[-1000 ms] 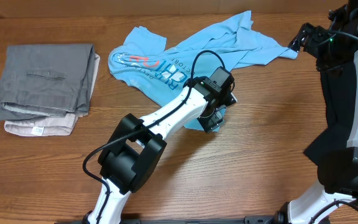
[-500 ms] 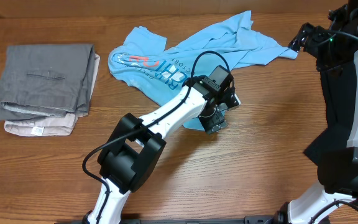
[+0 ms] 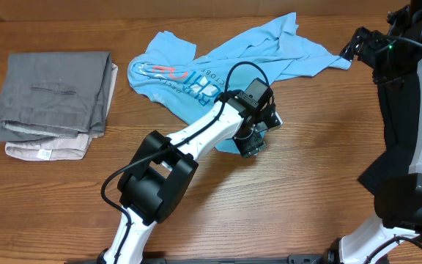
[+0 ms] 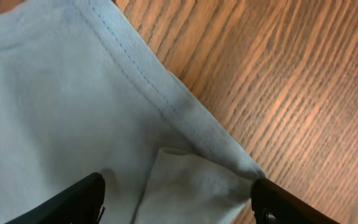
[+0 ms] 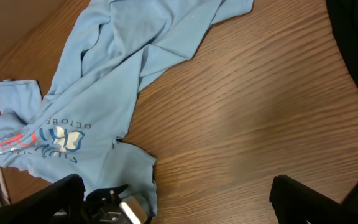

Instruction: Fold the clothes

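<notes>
The lower corner of the T-shirt is doubled over on itself, so before folding, my left gripper needs to pinch the flap's edge (image 4: 152, 176) and pull it toward the front.
The clothes, a light blue T-shirt (image 3: 218, 62), lie crumpled at the back middle of the table, blue-and-red lettering (image 3: 178, 75) facing up. One lower corner (image 4: 229, 165) reaches toward the table's middle. My left gripper (image 3: 253, 138) is low over that corner, open. In the left wrist view its fingertips (image 4: 82, 198) straddle the hemmed corner, which lies between them without being pinched. My right gripper (image 3: 352, 48) hangs high at the back right near the shirt's far end. It is open and holds nothing (image 5: 188, 199). The right wrist view shows the shirt (image 5: 104, 93) from above.
A stack of folded grey and beige garments (image 3: 53, 103) sits at the left side of the table. The right arm's body (image 3: 409, 147) takes up the right edge. Bare wood (image 3: 306, 183) lies in front of the shirt.
The left gripper shifted slightly over the shirt's corner, and its jaws stayed about as wide open as before. The right arm has not moved.
</notes>
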### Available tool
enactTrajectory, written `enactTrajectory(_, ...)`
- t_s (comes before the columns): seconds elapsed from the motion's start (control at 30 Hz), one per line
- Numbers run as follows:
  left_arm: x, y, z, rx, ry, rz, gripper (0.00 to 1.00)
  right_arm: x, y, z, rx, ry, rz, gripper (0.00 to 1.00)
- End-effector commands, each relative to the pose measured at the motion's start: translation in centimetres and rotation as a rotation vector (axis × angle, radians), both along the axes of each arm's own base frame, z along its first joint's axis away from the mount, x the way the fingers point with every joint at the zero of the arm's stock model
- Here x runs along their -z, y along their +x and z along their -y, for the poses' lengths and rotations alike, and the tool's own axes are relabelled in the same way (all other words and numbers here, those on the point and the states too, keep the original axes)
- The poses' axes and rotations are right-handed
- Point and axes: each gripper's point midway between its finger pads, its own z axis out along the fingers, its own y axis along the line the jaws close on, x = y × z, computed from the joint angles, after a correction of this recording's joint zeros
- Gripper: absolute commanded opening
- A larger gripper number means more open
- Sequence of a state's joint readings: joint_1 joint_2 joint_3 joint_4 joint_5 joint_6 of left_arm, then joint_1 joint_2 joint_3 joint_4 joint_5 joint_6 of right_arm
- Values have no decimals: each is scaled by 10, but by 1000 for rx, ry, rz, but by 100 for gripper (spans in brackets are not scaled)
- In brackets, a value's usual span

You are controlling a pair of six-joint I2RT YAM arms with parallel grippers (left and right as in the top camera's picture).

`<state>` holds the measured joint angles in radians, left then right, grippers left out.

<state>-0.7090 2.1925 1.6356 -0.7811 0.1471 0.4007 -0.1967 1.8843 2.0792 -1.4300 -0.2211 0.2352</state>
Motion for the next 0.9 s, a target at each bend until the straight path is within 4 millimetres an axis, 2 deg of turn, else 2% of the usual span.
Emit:
enactTrajectory(0.0,10,-5,-1,25,-4,-20,78,-3,1,-1,0,3,10,100)
enactTrajectory(0.17,14,-7,-4,22,2,-28,75,-3,1,-1,0,3,9,100)
enactTrajectory(0.33,14,-8,-4,-3,2,-38,52,-3,1,-1,-1,2,10,100)
enactTrajectory(0.63,15,-9,-5,-15,5,-45,36,-3,1,-1,-1,2,10,100)
enactTrajectory(0.73,15,-10,-6,-19,9,-52,35,-3,1,-1,0,3,10,100)
enactTrajectory(0.8,16,-13,-8,-19,18,-62,38,-3,1,-1,-1,2,10,100)
enactTrajectory(0.87,17,-17,-9,-19,22,-79,47,-3,1,-1,-1,2,10,100)
